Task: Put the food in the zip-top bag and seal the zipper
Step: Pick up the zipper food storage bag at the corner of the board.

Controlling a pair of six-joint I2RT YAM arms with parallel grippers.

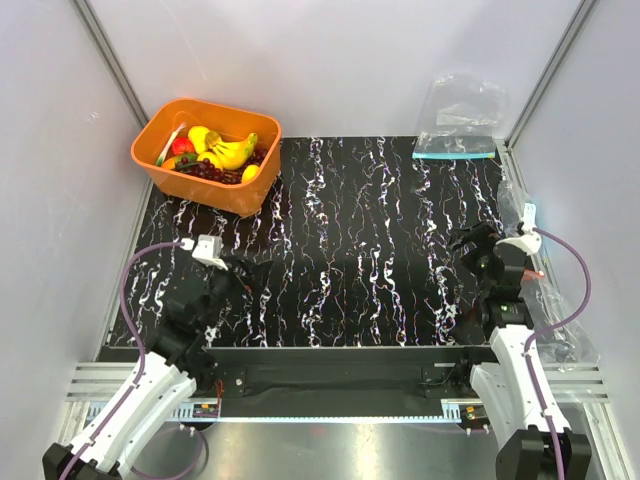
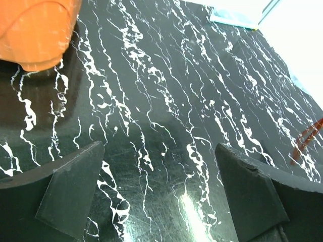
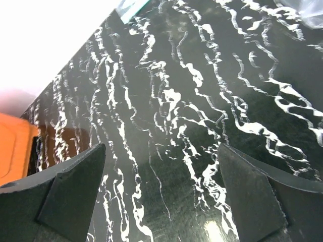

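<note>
My right gripper will move next to the red-orange zipper [image 1: 533,275] of the crumpled clear zip-top bag beside my right arm and close on it.
The food lies in an orange basket [image 1: 215,195] at the back left: a yellow banana bunch [image 1: 232,152], dark purple grapes [image 1: 210,171] and a yellow lemon piece [image 1: 250,173]. The clear zip-top bag [image 1: 560,310] lies crumpled along the right edge beside the right arm. A bit of its red-orange zipper [image 1: 536,272] shows, and again at the edge of the left wrist view [image 2: 307,138]. My left gripper [image 1: 245,275] [image 2: 159,151] is open and empty over the near left of the mat. My right gripper [image 1: 465,245] [image 3: 161,148] is open and empty over the near right.
A clear bag with a teal-blue strip [image 1: 455,150] lies at the back right, also in the left wrist view [image 2: 234,17]. The basket shows in both wrist views [image 2: 35,30] [image 3: 12,151]. White walls enclose the black marbled mat [image 1: 360,230].
</note>
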